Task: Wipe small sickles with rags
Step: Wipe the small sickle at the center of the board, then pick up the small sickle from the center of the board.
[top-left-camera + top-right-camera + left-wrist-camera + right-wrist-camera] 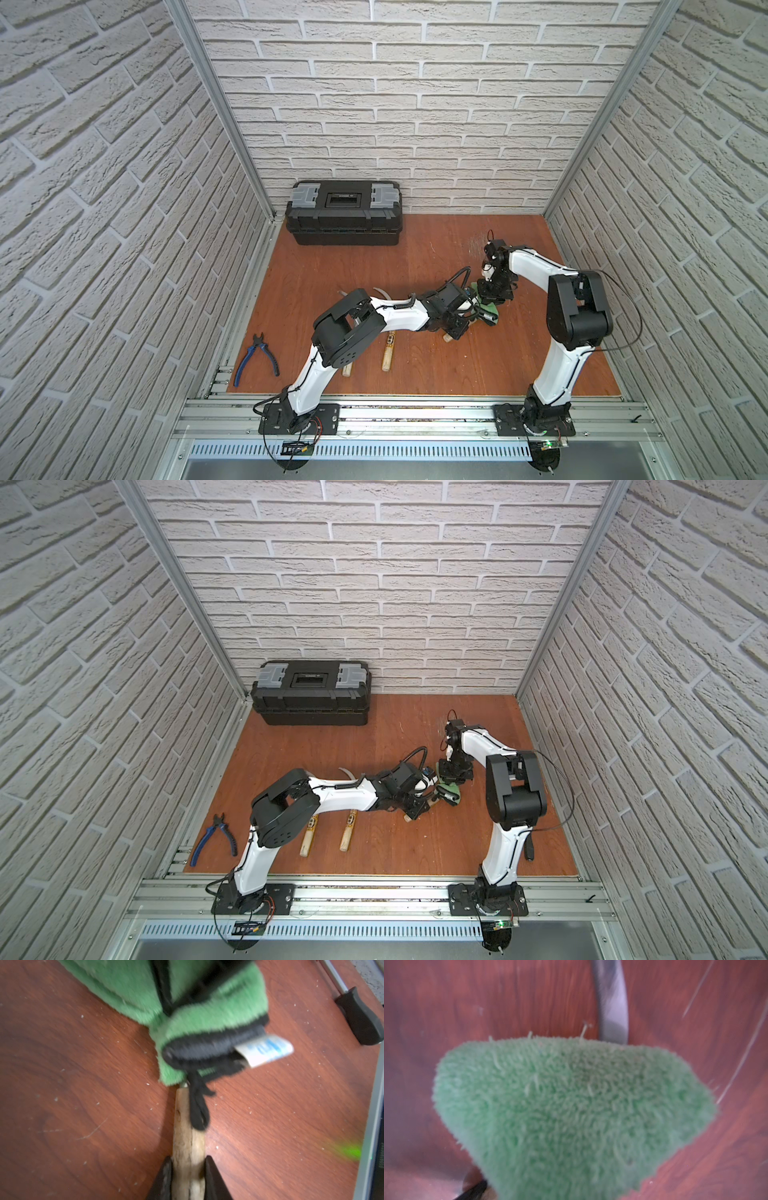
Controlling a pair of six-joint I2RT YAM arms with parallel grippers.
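The bottom side of the blade faces the wooden floor, so the left gripper will grip the sickle's handle closer to the blade [182, 1120] and raise the sickle for the rag.
My left gripper [188, 1161] is shut on the pale wooden handle [187, 1126] of one small sickle [447, 337], which lies on the wooden floor. The green fluffy rag [207, 1001] covers where that handle meets the blade. Its black strap and a white label hang over the handle. My right gripper [492, 297] comes down on the rag [490, 309] from above and is shut on it; the cloth [571, 1105] hides its jaws. A stretch of grey blade [612, 1007] shows beyond the cloth. Two more sickles [387, 355] [347, 369] lie partly under my left arm.
Blue-handled pliers [255, 359] lie at the front left of the floor. A shut black toolbox [344, 212] stands against the back wall. A black-handled tool [359, 1016] lies near the floor's right edge. Brick walls close in three sides.
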